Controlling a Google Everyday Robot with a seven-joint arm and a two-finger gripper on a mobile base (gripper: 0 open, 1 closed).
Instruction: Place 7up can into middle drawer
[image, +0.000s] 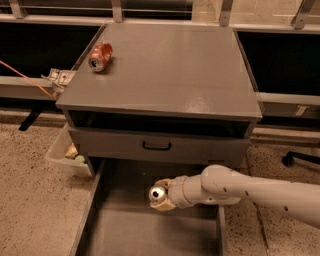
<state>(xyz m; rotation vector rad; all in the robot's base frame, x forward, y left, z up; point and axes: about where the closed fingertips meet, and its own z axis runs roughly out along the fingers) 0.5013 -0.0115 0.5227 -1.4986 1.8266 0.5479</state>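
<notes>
Next, I let go of the 7up can on the drawer's bottom, about midway (162, 203) between the thin sides.
The 7up can (158, 193) shows its silver top end toward the camera. My gripper (162, 198) is shut on it and holds it over the back part of the open middle drawer (145, 232). The drawer is a wide grey box pulled out at the bottom of the view, with a plain floor and thin side walls. The white arm (250, 190) reaches in from the right, and the wrist hides most of the can's body. I cannot tell whether the can touches the drawer floor.
A grey cabinet (170, 70) stands behind the drawer, with a crushed red can (100, 55) on its top at the back left. A shut drawer front with a black handle (156, 146) is just above the gripper. A white bin (64, 152) sits on the floor at the left.
</notes>
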